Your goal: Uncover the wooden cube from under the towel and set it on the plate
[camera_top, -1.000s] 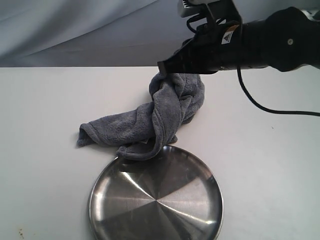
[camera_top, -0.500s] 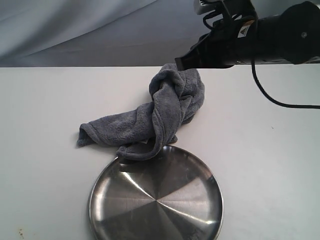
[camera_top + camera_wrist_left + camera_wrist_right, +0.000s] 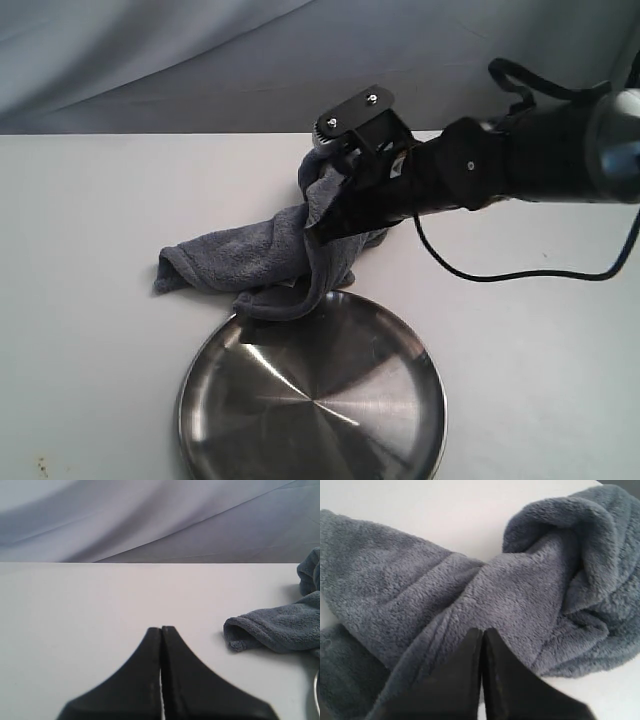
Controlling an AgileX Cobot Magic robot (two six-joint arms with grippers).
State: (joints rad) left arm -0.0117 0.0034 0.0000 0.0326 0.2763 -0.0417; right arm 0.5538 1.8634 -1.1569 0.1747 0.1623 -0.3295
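Note:
The shut fingers of my right gripper hang empty above the towel's twisted middle, so I should lift higher, open them and pinch the towel's far fold (image 3: 312,174).
The dark grey towel (image 3: 250,260) lies bunched and twisted on the white table, its near fold just over the far rim of the steel plate (image 3: 312,400). The wooden cube is hidden; no part of it shows. My right gripper (image 3: 312,235) reaches in from the right and hangs above the towel's twisted middle. In the right wrist view its jaws (image 3: 482,629) are shut, tips above the fleece of the towel (image 3: 520,590), with no cloth seen between them. My left gripper (image 3: 161,628) is shut and empty over bare table, the towel's end (image 3: 280,627) off to one side of it.
The white table (image 3: 80,250) spreads around the towel and plate. A grey-blue cloth backdrop (image 3: 200,60) hangs behind the far edge. The right arm's black cable (image 3: 500,272) droops over the table to the right of the towel.
The right gripper came down over the towel, with hardly any move sideways. Towel and plate have stayed put.

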